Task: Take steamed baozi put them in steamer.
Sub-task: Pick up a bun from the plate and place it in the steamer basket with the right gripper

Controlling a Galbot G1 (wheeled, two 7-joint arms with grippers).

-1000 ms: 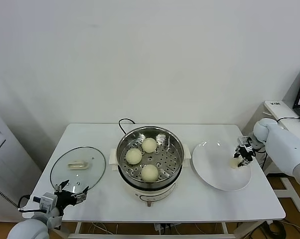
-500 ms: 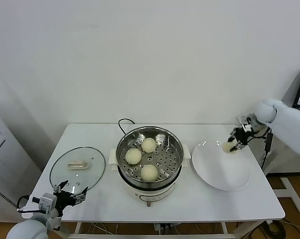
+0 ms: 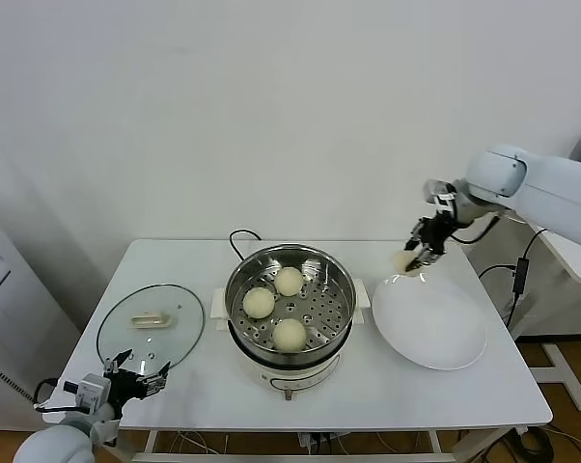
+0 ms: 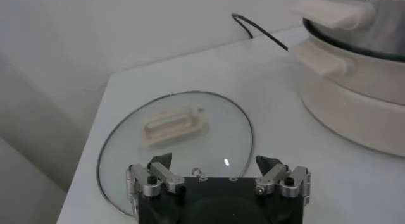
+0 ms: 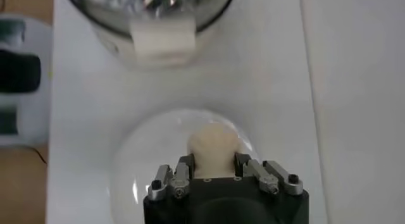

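Note:
My right gripper is to let go of the baozi on the steamer's empty tray space [image 3: 320,304] nearest the white plate.
The steamer [image 3: 290,305] stands mid-table, a shiny steel pot on a white base. Three cream-white baozi lie on its perforated tray: one at the back [image 3: 289,281], one at the left [image 3: 259,302], one at the front [image 3: 290,334]. My right gripper [image 3: 413,256] is shut on a fourth baozi [image 3: 402,260] and holds it in the air above the far left rim of the white plate [image 3: 435,333], to the right of the steamer. In the right wrist view the bun [image 5: 212,146] sits between the fingers. My left gripper [image 3: 136,371] is open and idle by the table's front left edge.
The glass lid [image 3: 151,323] with its cream handle lies flat at the left of the table, just ahead of the left gripper [image 4: 218,174]. The steamer's black cord [image 3: 240,237] runs off behind it. A wall stands close behind the table.
My right gripper has lifted the baozi off the plate and carried it up and leftward, toward the steamer. The left arm has not moved.

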